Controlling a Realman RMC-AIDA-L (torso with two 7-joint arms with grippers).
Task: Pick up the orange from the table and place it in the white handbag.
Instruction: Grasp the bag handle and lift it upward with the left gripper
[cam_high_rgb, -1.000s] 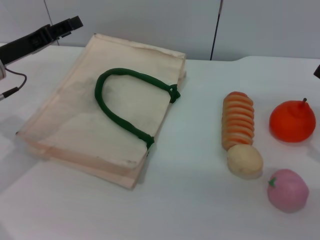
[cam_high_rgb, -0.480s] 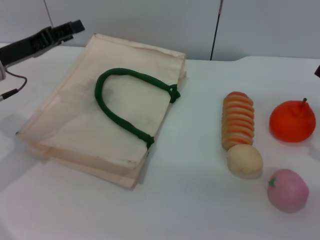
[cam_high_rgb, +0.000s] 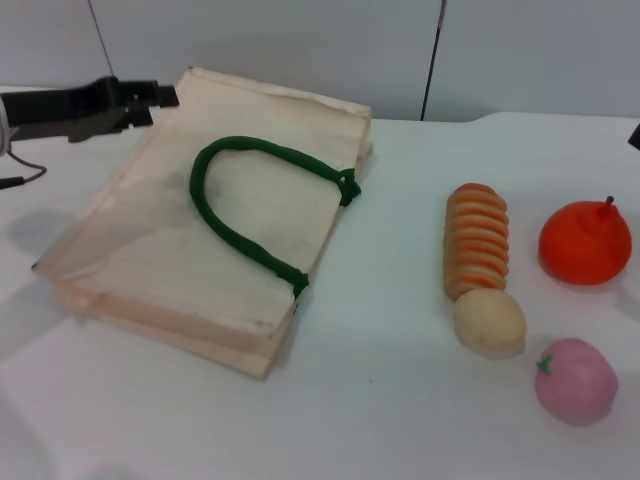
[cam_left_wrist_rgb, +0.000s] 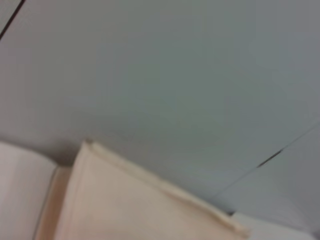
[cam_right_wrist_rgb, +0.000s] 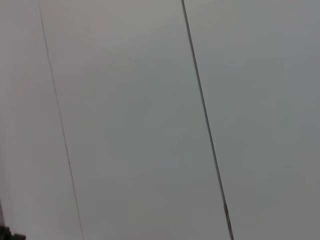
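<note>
My left gripper will next move to the curved middle of the dark-green handle (cam_high_rgb: 196, 180) on the white handbag and close there.
The orange (cam_high_rgb: 585, 243), bright orange-red with a thin dark stem, sits on the white table (cam_high_rgb: 400, 400) at the far right. The white handbag (cam_high_rgb: 150, 260) lies flat on the left half, its dark-green rope handle (cam_high_rgb: 240, 225) curved on top; its far edge also shows in the left wrist view (cam_left_wrist_rgb: 125, 200). My left gripper (cam_high_rgb: 160, 96) hovers at the bag's far left corner, far from the orange. Only a dark sliver of my right arm (cam_high_rgb: 635, 138) shows at the right edge, above the orange. The right wrist view shows only the wall.
A ribbed orange-and-tan spiral piece (cam_high_rgb: 476, 240) lies left of the orange. A tan round piece (cam_high_rgb: 489, 322) sits at its near end. A pink round fruit with a green stem (cam_high_rgb: 575, 380) is at the front right. A grey wall stands behind the table.
My left arm has swung lower and to the right, from pointing up and back to lying level over the bag's far left corner. The fruits and the bag have not moved.
</note>
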